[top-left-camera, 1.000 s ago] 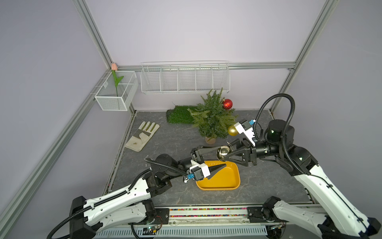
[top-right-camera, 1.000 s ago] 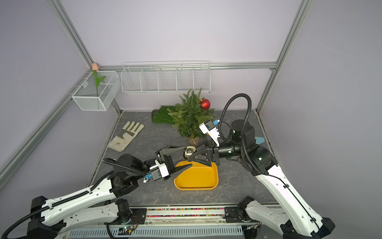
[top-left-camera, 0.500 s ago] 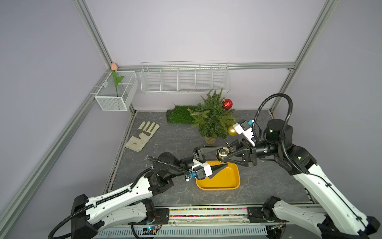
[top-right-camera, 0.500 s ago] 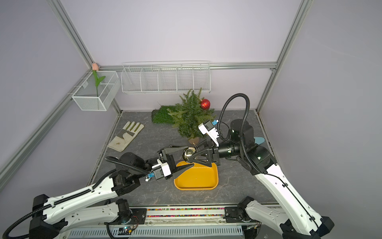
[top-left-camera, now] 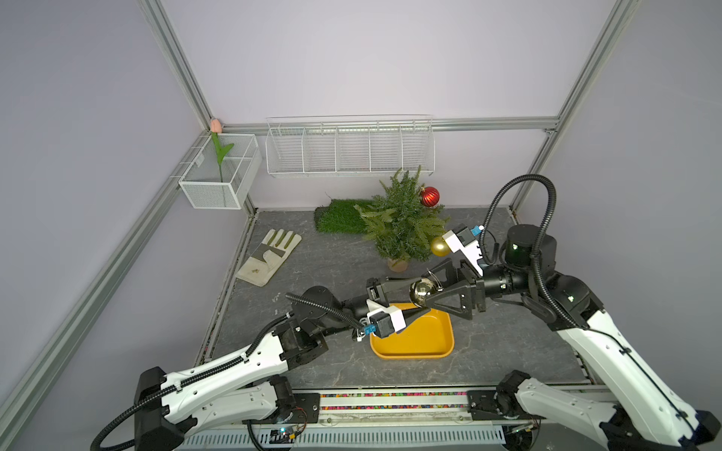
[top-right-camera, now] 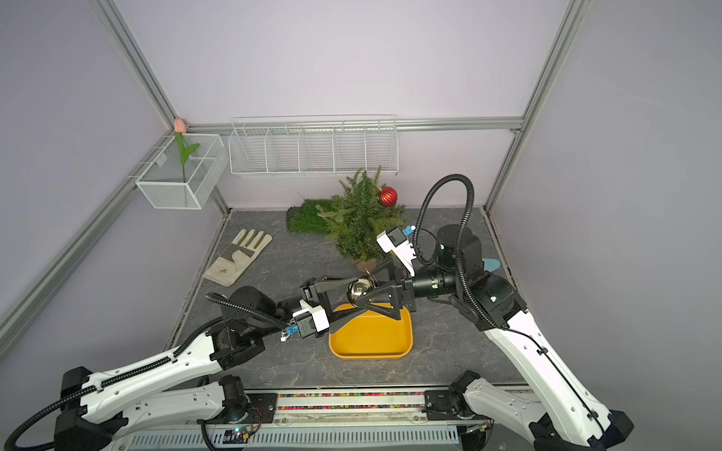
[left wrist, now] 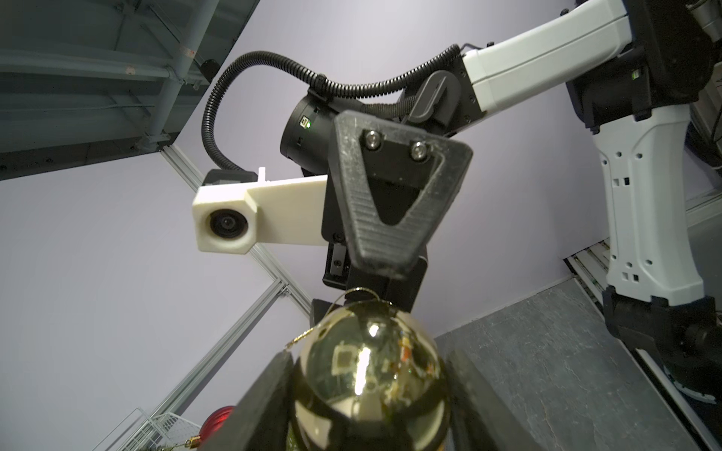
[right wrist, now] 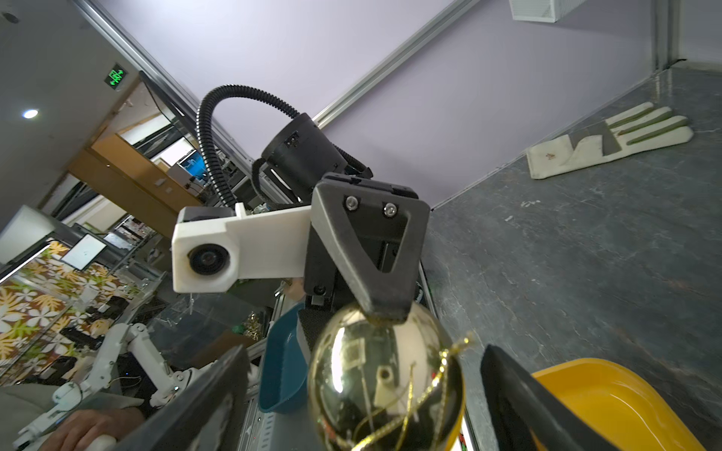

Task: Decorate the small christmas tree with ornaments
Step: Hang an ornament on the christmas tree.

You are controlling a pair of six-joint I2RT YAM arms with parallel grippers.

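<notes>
I should back my right gripper off from around the ball of the shiny gold ornament, which my left gripper holds, and then pinch the gold cord (right wrist: 431, 387) with my right gripper for hanging.
The small christmas tree (top-left-camera: 398, 230) stands at the back of the table, with a red ornament (top-left-camera: 429, 196) hanging near its top and a gold ornament (top-left-camera: 440, 246) low on its right side. A shiny gold ornament (top-left-camera: 422, 291) with a gold cord hangs in the air above the yellow tray (top-left-camera: 429, 343). My left gripper (top-left-camera: 421, 297) reaches in from the left and is shut on it; the left wrist view shows both fingers touching the ball (left wrist: 369, 367). My right gripper (top-left-camera: 428, 289) surrounds the same ball from the right, open, with gaps on both sides in the right wrist view (right wrist: 385, 375).
A work glove (top-left-camera: 269, 255) lies at the left. A roll of green grass (top-left-camera: 340, 214) sits behind the tree. A wire basket (top-left-camera: 347, 148) and a mesh box (top-left-camera: 218, 183) holding a tulip hang on the walls. A teal object (top-right-camera: 490, 264) lies at the right edge.
The right gripper's jaws have spread off the shiny gold ornament. The left gripper has moved in around the ball and closed on it.
</notes>
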